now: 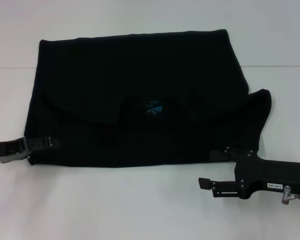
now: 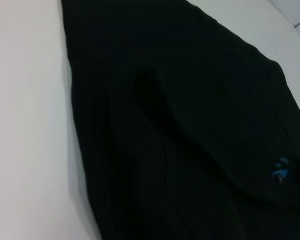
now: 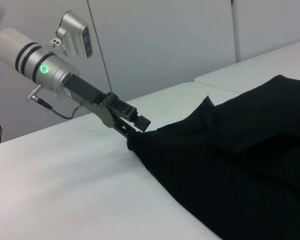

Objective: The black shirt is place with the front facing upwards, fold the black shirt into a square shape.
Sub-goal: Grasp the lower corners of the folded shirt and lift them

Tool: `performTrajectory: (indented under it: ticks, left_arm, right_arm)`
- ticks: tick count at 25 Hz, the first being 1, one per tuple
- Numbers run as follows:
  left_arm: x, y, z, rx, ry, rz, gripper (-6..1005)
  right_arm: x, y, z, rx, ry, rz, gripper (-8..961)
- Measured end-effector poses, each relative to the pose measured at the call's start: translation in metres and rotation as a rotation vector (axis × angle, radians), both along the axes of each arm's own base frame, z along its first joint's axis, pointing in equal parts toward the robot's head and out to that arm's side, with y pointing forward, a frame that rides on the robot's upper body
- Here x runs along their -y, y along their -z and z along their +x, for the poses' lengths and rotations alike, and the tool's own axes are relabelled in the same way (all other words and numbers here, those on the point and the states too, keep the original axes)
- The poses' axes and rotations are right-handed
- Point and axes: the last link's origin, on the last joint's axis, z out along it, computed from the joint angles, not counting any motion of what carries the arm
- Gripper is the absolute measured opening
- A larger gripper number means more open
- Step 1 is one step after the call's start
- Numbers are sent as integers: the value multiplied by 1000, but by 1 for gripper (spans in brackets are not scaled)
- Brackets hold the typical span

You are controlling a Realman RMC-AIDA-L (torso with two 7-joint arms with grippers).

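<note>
My right gripper straddles the shirt's near edge, inward of the corner. It should back off and take the shirt's sleeve-side corner (image 1: 255,148) before both grippers pull the shirt nearer.
The black shirt (image 1: 140,95) lies flat on the white table (image 1: 140,210), partly folded, with its small blue neck label (image 1: 154,107) facing up in the middle and a sleeve (image 1: 257,107) sticking out on the right. My left gripper (image 1: 40,143) is at the shirt's near left corner; in the right wrist view the left gripper (image 3: 132,129) is open at that corner, which peaks up slightly. My right gripper (image 1: 210,167) is open at the near right corner, one finger along the shirt's edge and the other over bare table. In the left wrist view the shirt (image 2: 180,125), label and bare table show.
A seam (image 1: 10,67) between two tabletops runs across under the far part of the shirt. Bare white table surrounds the shirt on all sides. A wall (image 3: 165,40) stands beyond the table's left side.
</note>
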Motion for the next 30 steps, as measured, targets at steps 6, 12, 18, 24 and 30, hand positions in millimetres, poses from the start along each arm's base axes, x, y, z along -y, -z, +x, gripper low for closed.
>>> performTrajectory:
  ticks: [6, 12, 18, 24, 30]
  left_arm:
    - [1, 2, 5, -27, 31, -63, 902]
    - [-1, 6, 5, -71, 46, -80, 684]
    - [-1, 7, 6, -82, 50, -89, 501]
    - [-1, 8, 7, -82, 59, -98, 273]
    - [-1, 8, 8, -79, 60, -99, 56]
  right_arm:
    - [0, -1, 1, -9, 10, 10, 920]
    - [0, -2, 1, -16, 14, 6, 920]
    - [2, -4, 2, -20, 22, 3, 919]
    - [-1, -12, 3, -32, 63, -9, 918]
    - [-20, -48, 3, -48, 251, -28, 917]
